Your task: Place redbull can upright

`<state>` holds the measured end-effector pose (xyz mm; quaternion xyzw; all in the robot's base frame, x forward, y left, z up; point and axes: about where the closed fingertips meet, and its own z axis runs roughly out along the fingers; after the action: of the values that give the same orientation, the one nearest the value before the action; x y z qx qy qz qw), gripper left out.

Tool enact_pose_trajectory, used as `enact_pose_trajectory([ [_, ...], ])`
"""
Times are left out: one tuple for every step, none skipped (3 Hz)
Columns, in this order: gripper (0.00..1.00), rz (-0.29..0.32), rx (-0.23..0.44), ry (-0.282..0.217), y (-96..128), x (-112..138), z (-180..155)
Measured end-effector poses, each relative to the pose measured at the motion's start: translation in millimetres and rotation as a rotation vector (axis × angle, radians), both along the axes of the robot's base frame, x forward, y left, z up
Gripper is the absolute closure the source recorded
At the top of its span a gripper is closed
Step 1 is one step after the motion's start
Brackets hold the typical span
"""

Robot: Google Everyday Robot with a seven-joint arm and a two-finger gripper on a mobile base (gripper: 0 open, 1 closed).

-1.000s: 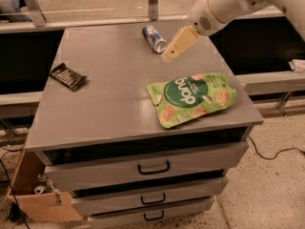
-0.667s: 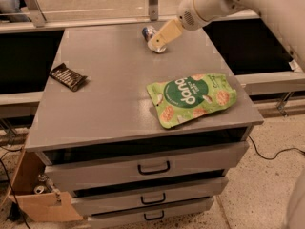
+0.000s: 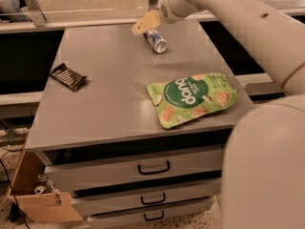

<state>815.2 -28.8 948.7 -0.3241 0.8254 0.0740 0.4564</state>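
The blue body (image 3: 153, 39) of the redbull can is next for my gripper, which should go there and close around its middle, behind the silver end.
The redbull can (image 3: 155, 40), blue and silver, lies on its side near the back middle of the grey cabinet top (image 3: 114, 94), its silver end facing the camera. My gripper (image 3: 141, 26) hangs just above and to the left of the can's far end, tan fingers pointing left and down. It holds nothing that I can see. The white arm comes in from the upper right and fills the right side of the view.
A green snack pouch (image 3: 193, 98) lies flat at the front right of the top. A dark wrapped bar (image 3: 68, 77) lies at the left edge. Drawers with handles (image 3: 153, 168) are below. A cardboard box (image 3: 38, 194) sits on the floor at left.
The gripper has moved left across the back of the top, from the can's right side to its upper left. The can lies in the same place.
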Motion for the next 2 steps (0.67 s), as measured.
enact_pose_trajectory([
  [0.00, -0.126, 0.016, 0.058, 7.1, 35.6, -16.0],
  [0.00, -0.204, 0.013, 0.110, 11.4, 61.2, -29.8],
])
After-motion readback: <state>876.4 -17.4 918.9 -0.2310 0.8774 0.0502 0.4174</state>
